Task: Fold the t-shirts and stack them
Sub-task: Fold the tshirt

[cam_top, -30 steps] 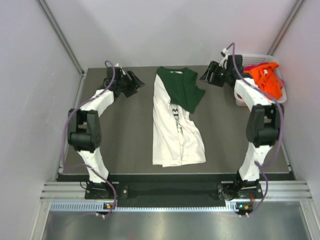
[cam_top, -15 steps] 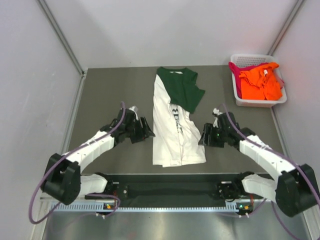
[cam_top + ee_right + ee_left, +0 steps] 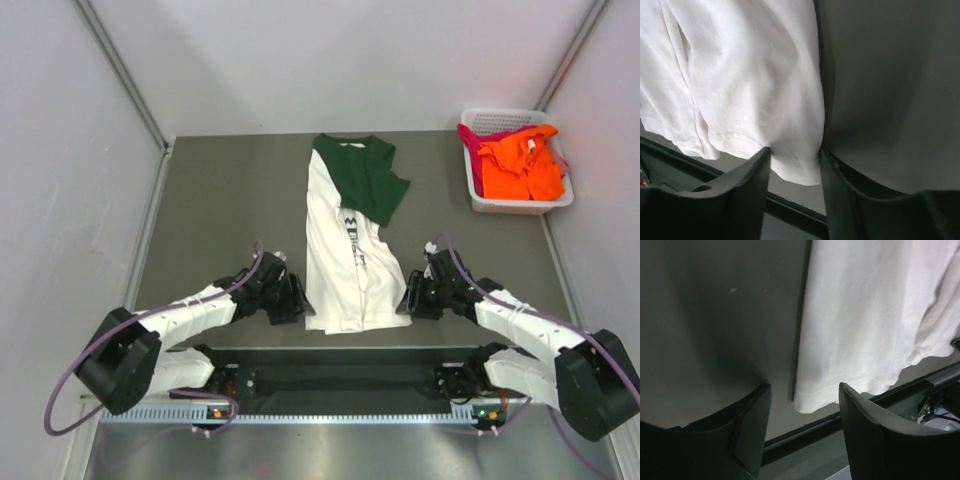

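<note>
My right gripper should pinch the t-shirt's hem corner [image 3: 799, 171] and pull it toward the table's near edge before folding, because the white t-shirt lies rumpled around its black print.
The white t-shirt [image 3: 352, 275] with a dark green top part [image 3: 365, 178] and black print lies flat and folded lengthwise in the middle of the table. My left gripper [image 3: 297, 303] is open, low at the shirt's near left corner; in the left wrist view [image 3: 805, 390] the white hem corner [image 3: 812, 402] lies just ahead between the jaws. My right gripper [image 3: 408, 297] is open at the near right corner; in the right wrist view [image 3: 795, 152] the hem corner [image 3: 797, 170] sits between the fingers. The orange shirt [image 3: 522, 165] and the magenta shirt [image 3: 470, 150] lie in the basket.
The white lattice basket [image 3: 520, 206] stands at the back right by the wall. The table's near edge with a black rail [image 3: 340, 352] runs just in front of both grippers. Grey walls close in the left, back and right sides.
Both arms have swung from the far end of the table down to the near edge. Both grippers now sit at the shirt's near hem corners. The shirt has not moved.
</note>
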`<state>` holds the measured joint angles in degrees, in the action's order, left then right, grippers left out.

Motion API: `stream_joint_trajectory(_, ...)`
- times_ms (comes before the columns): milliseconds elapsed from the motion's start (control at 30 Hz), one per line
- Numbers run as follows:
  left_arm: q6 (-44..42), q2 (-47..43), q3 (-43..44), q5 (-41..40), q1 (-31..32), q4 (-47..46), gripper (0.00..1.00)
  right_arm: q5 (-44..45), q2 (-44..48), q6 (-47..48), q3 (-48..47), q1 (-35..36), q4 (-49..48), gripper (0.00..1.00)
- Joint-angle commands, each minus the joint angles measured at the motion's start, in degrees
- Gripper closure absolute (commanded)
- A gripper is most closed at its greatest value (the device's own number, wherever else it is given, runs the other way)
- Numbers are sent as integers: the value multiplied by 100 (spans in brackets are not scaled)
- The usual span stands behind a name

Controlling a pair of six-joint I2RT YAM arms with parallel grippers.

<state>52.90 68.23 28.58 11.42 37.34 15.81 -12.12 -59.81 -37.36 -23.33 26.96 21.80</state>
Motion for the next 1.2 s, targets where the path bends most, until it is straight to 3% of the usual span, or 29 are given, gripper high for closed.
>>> stream_joint_trajectory(0,352,147,-212,229,62,-491,39,-98,-189,-139,171,151,-335,58)
stream_joint_trajectory(67,387,165,-212,238,115,-518,40,-106,-154,-183,224,222,-361,62)
stream_joint_trajectory(300,563,296,-274,352,265,-737,45,-19,-4,-271,241,441,-195,99)
stream_joint_trajectory(467,695,341,-423,352,405,-790,60,69,285,-429,224,731,34,99)
stream_joint_trajectory(567,730,201,-502,378,423,-747,87,78,453,-430,198,776,210,92)
stream_joint_trajectory(600,739,130,-494,378,423,-694,100,78,514,-412,180,784,245,80)
stream_joint_trajectory(700,686,-221,-423,317,423,-150,100,96,628,-386,197,793,377,51)
stream_joint_trajectory(733,677,-335,-415,300,423,-36,100,96,646,-394,250,785,369,50)
stream_joint_trajectory(967,783,-794,-695,370,423,186,100,-18,550,-517,540,828,0,57)
stream_joint_trajectory(1167,862,-828,-836,423,423,44,100,-1,514,-561,611,890,-36,72)
